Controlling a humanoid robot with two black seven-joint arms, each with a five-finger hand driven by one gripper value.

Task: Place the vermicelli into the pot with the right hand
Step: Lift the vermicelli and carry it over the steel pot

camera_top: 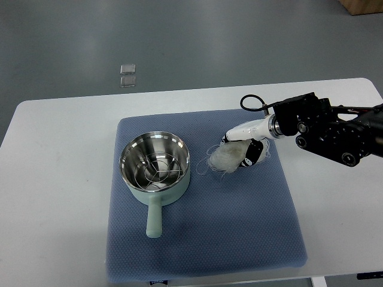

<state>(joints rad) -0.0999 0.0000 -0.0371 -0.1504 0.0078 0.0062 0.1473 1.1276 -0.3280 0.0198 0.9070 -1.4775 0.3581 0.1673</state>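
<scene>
Next, I need to lift the vermicelli in my right gripper and carry it over the pale green pot (147, 158); it's too early to release it, as it's still over the blue mat.
A pale green pot (154, 169) with a shiny steel inside and a wire rack in it stands on the blue mat (239, 227), its handle pointing toward the near edge. Just right of the pot, a white bundle of vermicelli (228, 156) lies at the mat's surface, loose strands trailing toward the pot. My right hand (242, 146) reaches in from the right edge, its white and black fingers curled around the bundle. Whether the bundle is lifted off the mat I cannot tell. The left arm does not show.
The mat lies on a white table (60, 179). Two small clear squares (127, 75) lie on the grey floor beyond the table's far edge. A black cable loops above my right wrist (254, 103).
</scene>
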